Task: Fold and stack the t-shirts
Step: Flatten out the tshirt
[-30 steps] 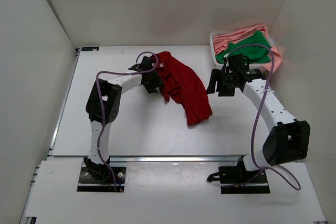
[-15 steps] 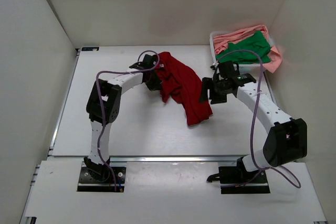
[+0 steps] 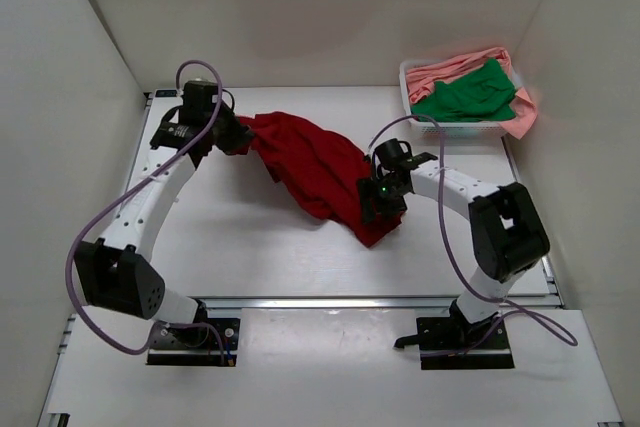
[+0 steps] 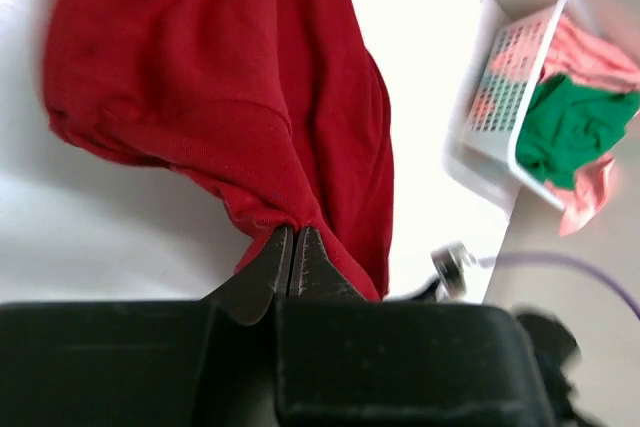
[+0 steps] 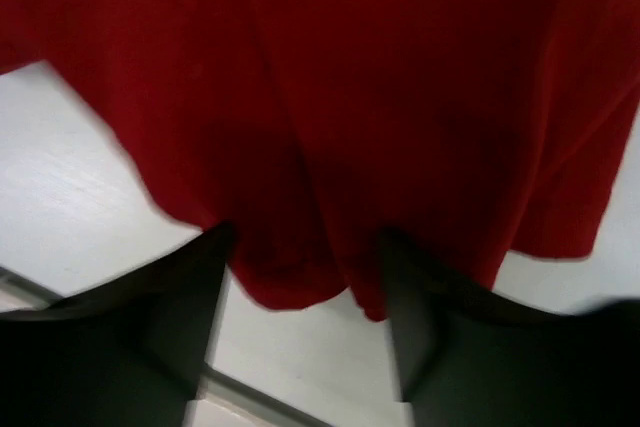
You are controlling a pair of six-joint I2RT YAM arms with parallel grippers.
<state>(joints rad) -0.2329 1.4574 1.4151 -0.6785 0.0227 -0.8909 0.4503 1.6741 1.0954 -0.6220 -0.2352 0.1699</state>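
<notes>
The dark red t-shirt slants toward my base at its right end. My right gripper needs to pinch that end [image 3: 401,217] next and draw it outward, so that the t-shirt lies straighter.
The dark red t-shirt [image 3: 310,167] lies stretched slantwise across the table, from back left to front right. My left gripper [image 3: 238,134] is shut on its back-left edge; the left wrist view shows a bunched fold of red cloth [image 4: 220,67] pinched between the closed tips [image 4: 293,234]. My right gripper [image 3: 378,212] sits at the shirt's front-right hem. In the right wrist view its fingers [image 5: 190,297] stand apart, the red hem [image 5: 350,77] hanging between them without being pinched. The green t-shirt [image 3: 465,95] and the pink t-shirt [image 3: 450,69] lie heaped in the basket.
The white slatted basket [image 3: 408,87] stands at the table's back right corner, also visible in the left wrist view [image 4: 495,97]. White walls close in the table on the left, back and right. A metal rail runs along the near edge [image 3: 330,301].
My left gripper shut on the shirt and pulled its edge back and left, spreading the cloth. My right gripper came from beside the basket down to the front-right hem, its jaws narrowing.
</notes>
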